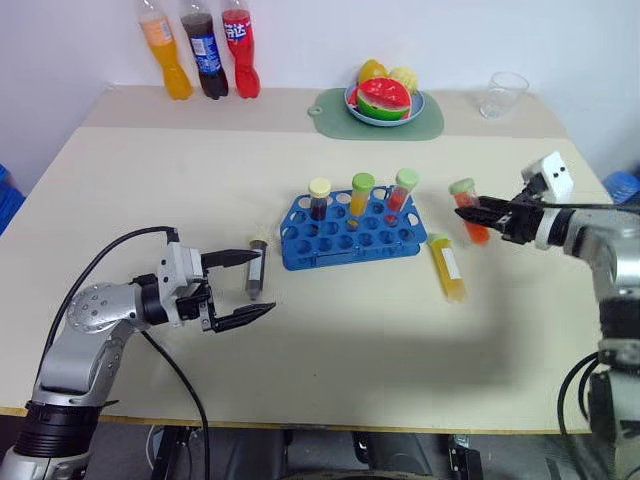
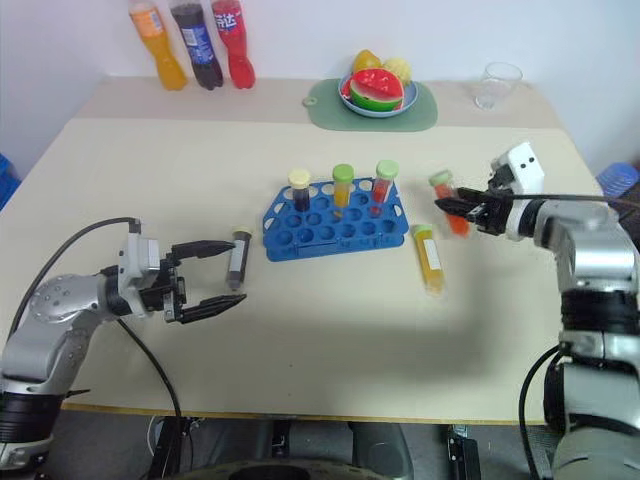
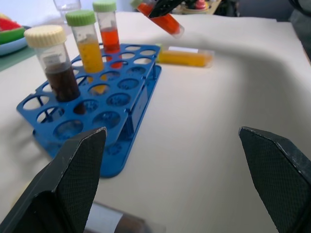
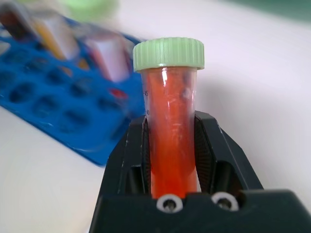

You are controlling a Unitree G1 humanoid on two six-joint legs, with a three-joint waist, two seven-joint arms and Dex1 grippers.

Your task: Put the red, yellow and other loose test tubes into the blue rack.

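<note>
My right gripper is to put the loose red test tube down in the blue rack's front corner hole (image 1: 406,236) (image 4: 109,134), the one nearest the yellow tube that is lying flat.
The blue rack (image 1: 350,232) stands mid-table and holds three capped tubes: a dark brown one (image 1: 319,200), a yellow one (image 1: 360,196) and a red one (image 1: 401,192). My right gripper (image 1: 466,211) is shut on a red test tube (image 4: 171,141) with a green cap, held tilted above the table just right of the rack. A yellow test tube (image 1: 447,268) lies flat on the table below it. My left gripper (image 1: 250,288) is open left of the rack, its fingers on either side of a dark loose tube (image 1: 257,270) on the table.
Three soda bottles (image 1: 205,48) stand at the back left. A plate of fruit (image 1: 385,101) rests on a green mat at the back centre, with a clear cup (image 1: 503,93) to its right. The table's front half is bare.
</note>
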